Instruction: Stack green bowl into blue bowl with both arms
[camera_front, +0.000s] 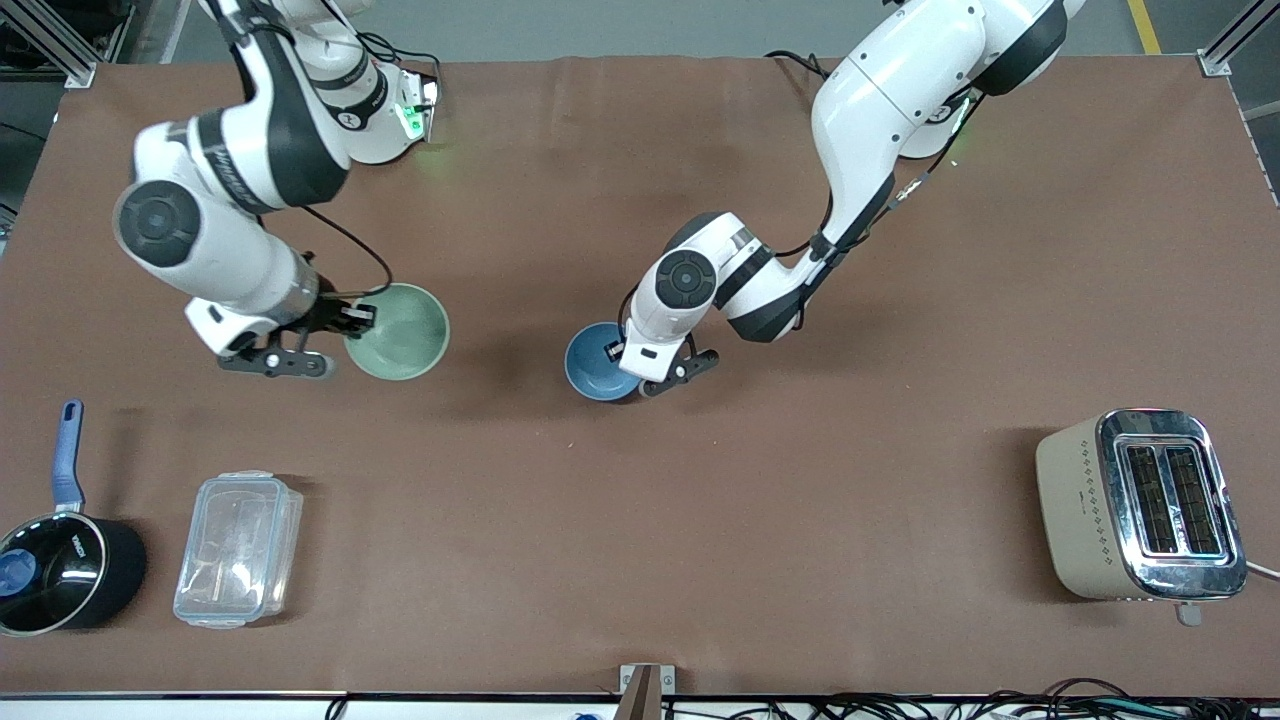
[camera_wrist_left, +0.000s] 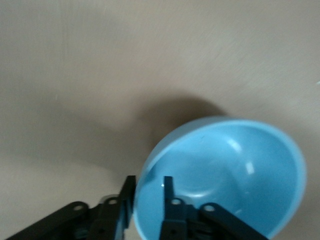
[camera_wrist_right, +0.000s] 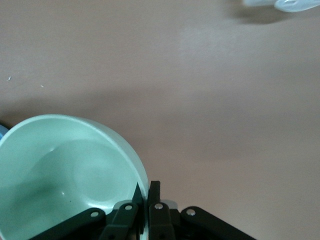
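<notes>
I need to let go of the green bowl with my right gripper inside the blue bowl in the middle of the table (camera_front: 608, 361), by my left gripper. The green bowl is now still to the right of the blue bowl.
The pale green bowl (camera_front: 402, 335) is near the right arm's end of the table. My right gripper (camera_front: 358, 318) is shut on its rim, one finger inside and one outside, as the right wrist view shows with the gripper (camera_wrist_right: 146, 192) on the bowl (camera_wrist_right: 60, 170). The blue bowl (camera_front: 592, 362) sits mid-table. My left gripper (camera_front: 626, 374) is down at its rim, partly covering it. In the left wrist view the gripper (camera_wrist_left: 148, 190) is open and straddles the rim of the blue bowl (camera_wrist_left: 235, 175), one finger (camera_wrist_left: 169, 189) inside and one outside.
A black saucepan with a blue handle (camera_front: 55, 570) and a clear lidded container (camera_front: 238, 548) stand near the front camera at the right arm's end. A beige toaster (camera_front: 1140, 505) stands near the front camera at the left arm's end.
</notes>
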